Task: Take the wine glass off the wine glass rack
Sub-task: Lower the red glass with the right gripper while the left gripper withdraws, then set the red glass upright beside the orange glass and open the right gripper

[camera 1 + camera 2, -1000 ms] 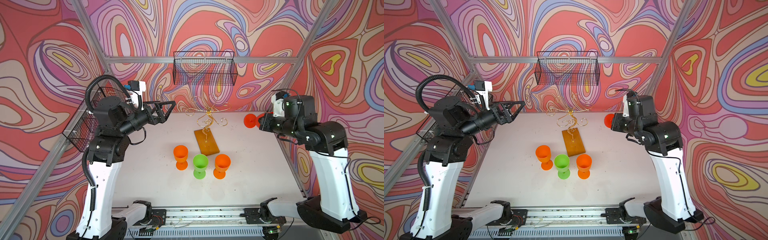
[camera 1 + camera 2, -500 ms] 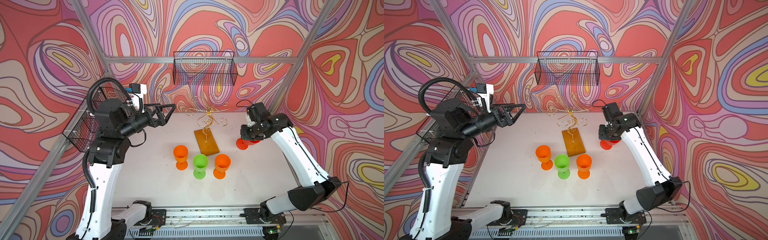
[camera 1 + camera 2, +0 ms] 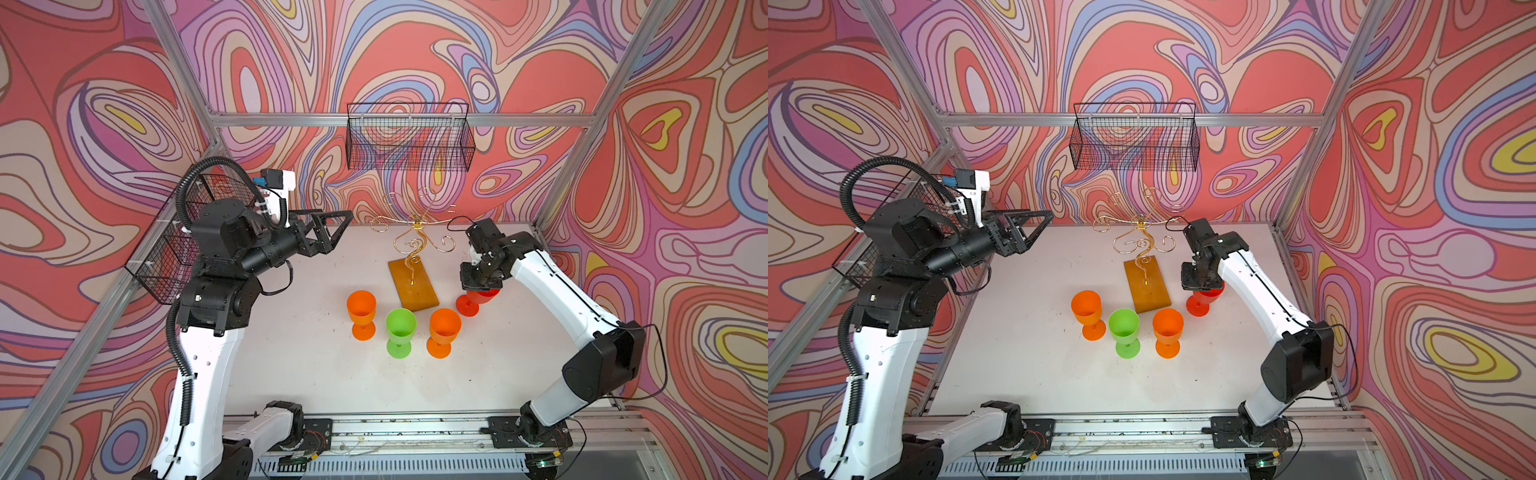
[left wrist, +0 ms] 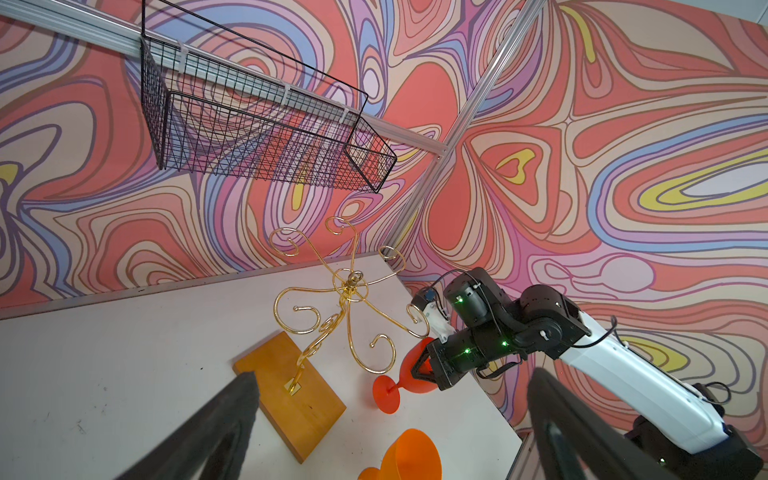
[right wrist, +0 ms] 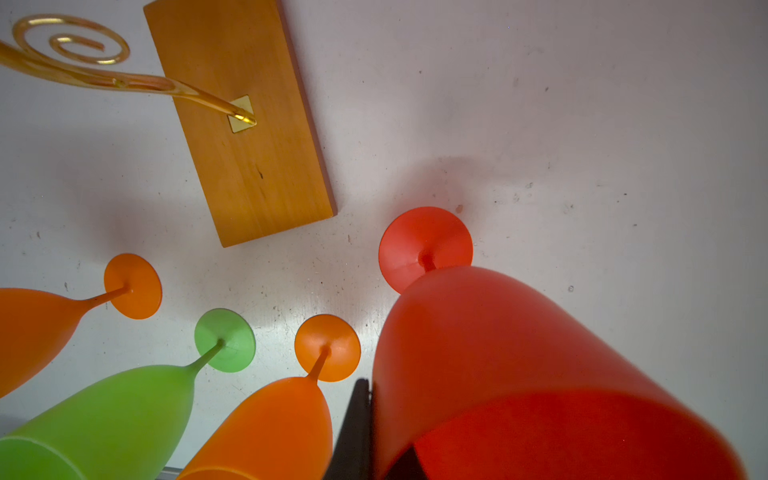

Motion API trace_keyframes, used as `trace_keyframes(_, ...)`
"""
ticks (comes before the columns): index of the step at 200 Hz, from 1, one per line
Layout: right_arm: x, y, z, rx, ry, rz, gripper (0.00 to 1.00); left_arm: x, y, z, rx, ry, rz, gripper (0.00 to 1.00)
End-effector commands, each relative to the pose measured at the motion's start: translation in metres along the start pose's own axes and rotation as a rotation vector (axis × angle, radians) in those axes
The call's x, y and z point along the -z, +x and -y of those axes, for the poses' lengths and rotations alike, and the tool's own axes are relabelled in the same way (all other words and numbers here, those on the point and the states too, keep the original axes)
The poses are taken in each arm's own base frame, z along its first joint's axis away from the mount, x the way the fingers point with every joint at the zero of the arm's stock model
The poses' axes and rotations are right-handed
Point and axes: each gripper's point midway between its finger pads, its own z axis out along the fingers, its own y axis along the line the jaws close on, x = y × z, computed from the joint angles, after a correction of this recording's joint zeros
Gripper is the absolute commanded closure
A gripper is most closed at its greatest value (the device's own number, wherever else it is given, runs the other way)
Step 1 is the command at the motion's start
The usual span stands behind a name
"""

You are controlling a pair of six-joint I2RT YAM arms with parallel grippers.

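Next, my right gripper sets the red wine glass down on the table [image 3: 461,313] [image 5: 400,241] to the right of the wooden base and the closest orange glass and lets go of it.
The wine glass rack [image 3: 415,232] [image 3: 1144,237] [image 4: 349,286] is a gold wire tree on an orange-brown wooden base [image 5: 249,124] at mid table; its hooks are bare. The red wine glass [image 3: 467,306] [image 3: 1200,305] [image 4: 415,374] [image 5: 498,353] is tilted just right of the base. Its foot is low at the table; whether it touches I cannot tell. My right gripper [image 3: 478,284] [image 3: 1198,282] is shut on the glass's rim, one finger [image 5: 353,415] outside the bowl. My left gripper [image 3: 336,224] [image 3: 1034,224] hangs open and empty, high at the left, its fingers [image 4: 232,415] spread wide.
Two orange glasses [image 3: 361,309] [image 3: 444,328] and a green glass [image 3: 400,330] stand upright in front of the base, close to the red one. A black mesh basket [image 3: 409,137] hangs on the back wall, another [image 3: 174,249] on the left wall.
My right arm swung down from high at the right to the table beside the rack's base, carrying the red glass. The left gripper barely moved.
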Motion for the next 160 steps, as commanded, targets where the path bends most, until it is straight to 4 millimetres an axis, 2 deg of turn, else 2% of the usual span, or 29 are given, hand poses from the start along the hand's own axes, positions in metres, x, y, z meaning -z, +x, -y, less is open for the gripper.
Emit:
trace_keyframes(1, -0.012, -0.003, -0.01, 0.005, -0.005, 0.003, 1.0, 0.004, 0.003, 0.006, -0.015, 0.021, -0.008, 0.0)
trace_keyframes(93, -0.043, 0.003, -0.015, 0.009, 0.012, -0.056, 1.0, 0.008, 0.004, 0.008, -0.028, 0.021, -0.014, 0.0)
trace_keyframes(160, -0.053, 0.007, -0.019, 0.004, 0.016, -0.08, 1.0, 0.008, 0.006, 0.007, -0.027, 0.017, -0.019, 0.0)
